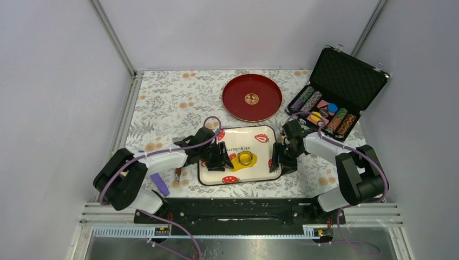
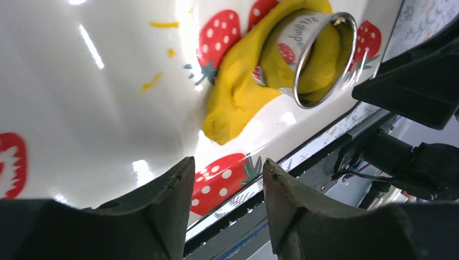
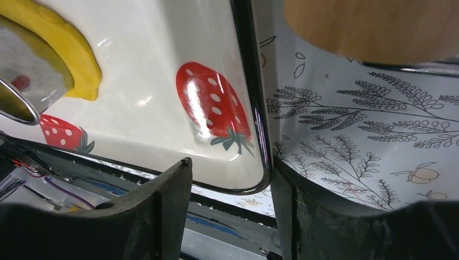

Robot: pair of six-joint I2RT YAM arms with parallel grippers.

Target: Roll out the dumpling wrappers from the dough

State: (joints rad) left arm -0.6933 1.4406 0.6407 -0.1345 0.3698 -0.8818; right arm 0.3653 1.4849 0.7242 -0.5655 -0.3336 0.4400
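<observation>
The yellow dough spreads past the ring cutter's side, so the robot's left gripper should move in, pinch the dough's loose end [image 2: 221,127] and pull it up from the tray.
A ragged patch of yellow dough [image 1: 242,161] [image 2: 234,92] [image 3: 70,43] lies on the white strawberry tray [image 1: 260,173] [image 2: 81,97] [image 3: 162,65]. A metal ring cutter [image 1: 246,157] [image 2: 320,54] [image 3: 19,86] stands on it, with dough showing inside. Any dumpling wrappers are hidden. My left gripper [image 1: 223,157] [image 2: 229,176] hovers low over the tray just left of the dough, open, with nothing between its fingers. My right gripper [image 1: 279,158] [image 3: 233,170] is open astride the tray's right rim near the front corner, with one finger [image 3: 319,211] outside it.
A red round plate [image 1: 251,97] lies behind the tray. An open black case of poker chips [image 1: 330,103] sits at the back right. A purple piece [image 1: 159,184] lies near the left arm's base. A wooden round thing [image 3: 373,27] lies close to the right of the tray.
</observation>
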